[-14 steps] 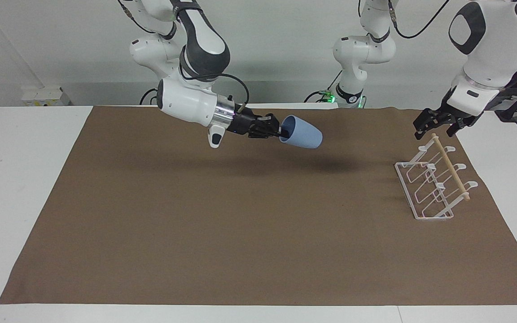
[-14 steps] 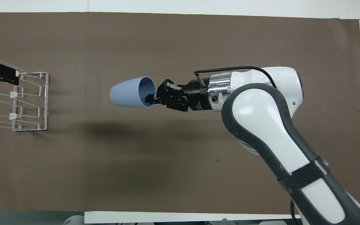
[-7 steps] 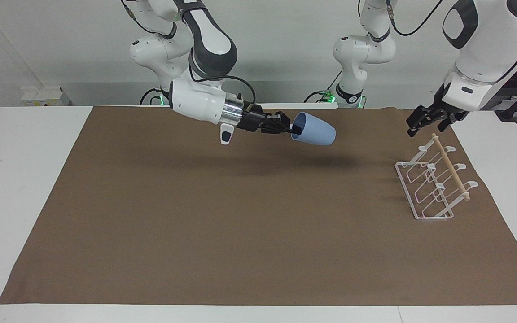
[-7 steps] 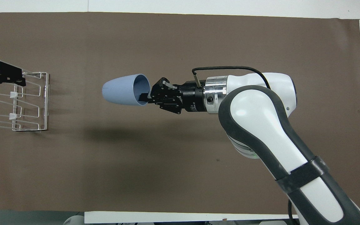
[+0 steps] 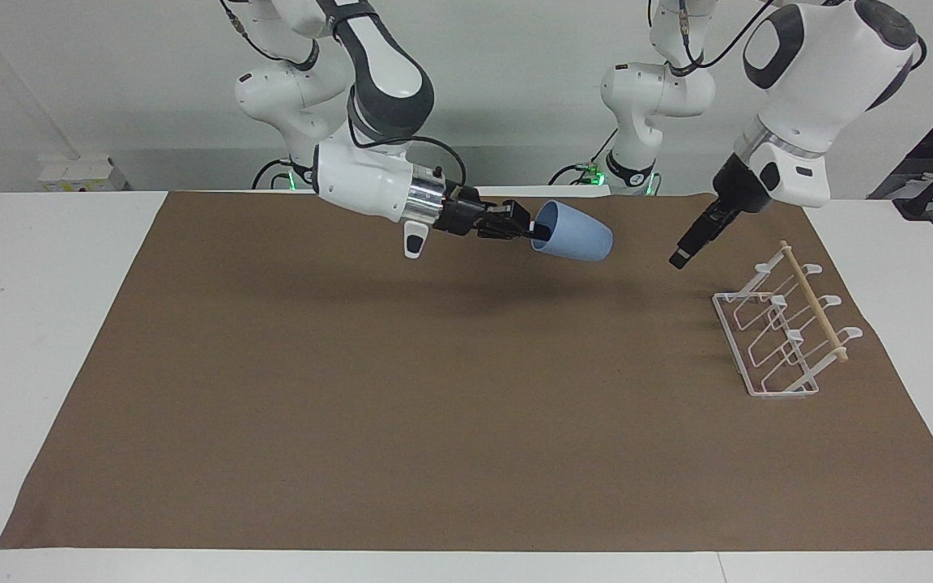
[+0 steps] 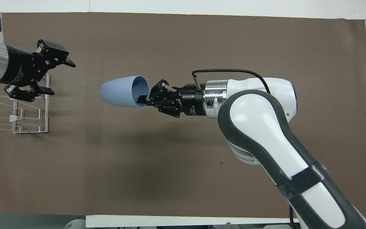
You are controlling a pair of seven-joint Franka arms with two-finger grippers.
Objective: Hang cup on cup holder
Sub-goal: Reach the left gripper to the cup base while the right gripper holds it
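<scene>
My left gripper needs to close around the bottom end (image 6: 111,91) of the light-blue cup, opposite the cup's rim that my right gripper holds.
The light-blue cup (image 5: 576,236) lies on its side in the air over the brown mat, its mouth toward my right gripper (image 5: 538,235). That gripper is shut on the cup's rim, with one finger inside; the overhead view shows both the gripper (image 6: 143,98) and the cup (image 6: 118,93). The white wire cup holder (image 5: 782,340) with its wooden dowel stands on the mat at the left arm's end and carries nothing. It also shows in the overhead view (image 6: 30,128). My left gripper (image 5: 681,257) hangs open in the air beside the holder and points toward the cup (image 6: 59,77).
A brown mat (image 5: 402,405) covers most of the white table (image 5: 37,324). The cup's shadow lies on the mat under it. A gap of open mat separates the cup from the left gripper.
My left gripper has swung away from the holder's dowel toward the middle of the table and now points at the cup. My right gripper has carried the cup a little toward the holder.
</scene>
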